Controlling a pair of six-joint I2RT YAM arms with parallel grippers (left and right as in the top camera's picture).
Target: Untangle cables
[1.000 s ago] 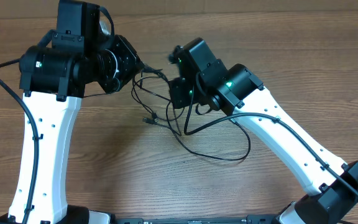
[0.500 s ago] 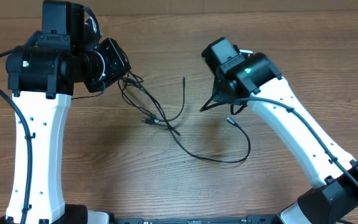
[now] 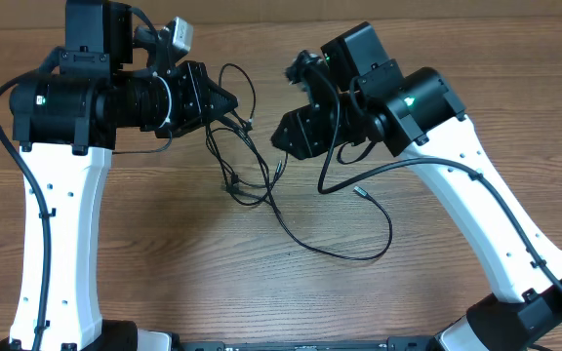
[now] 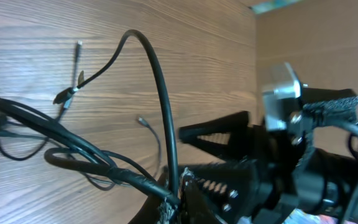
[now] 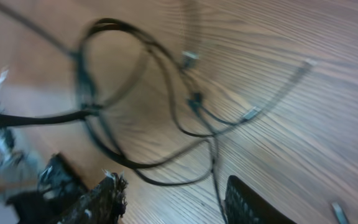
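A single piece of cable is all that runs between my right gripper's fingers, so I will move in, take the heap of cables closer to my left gripper [image 3: 250,143] and pull the cables straight.
The cables [image 3: 234,185] are thin black cords tangled on the wooden table between my two arms. One long strand [image 3: 379,249] curves away to the right and ends in a small plug [image 3: 359,191]. My left gripper [image 3: 228,104] is shut on a bunch of the cables. In the left wrist view the bundle [image 4: 98,163] runs into the left gripper [image 4: 176,194], and one loop [image 4: 155,68] arches upward. My right gripper [image 3: 277,143] hovers open just right of the tangle. In the right wrist view the cables [image 5: 166,118] lie ahead of the right gripper [image 5: 176,200], and a single strand passes between its spread fingers [image 5: 104,198].
The thicker black wires fixed to each white arm [image 3: 52,234] hang beside them. The right arm [image 3: 486,224] slants across the right half of the table. A loose plug end [image 4: 78,46] lies on the wood beyond the tangle.
My right gripper has opened and swung back left toward the tangle. The strand that it had pulled to the right now lies loose. My left gripper stays shut on the cables and has turned slightly.
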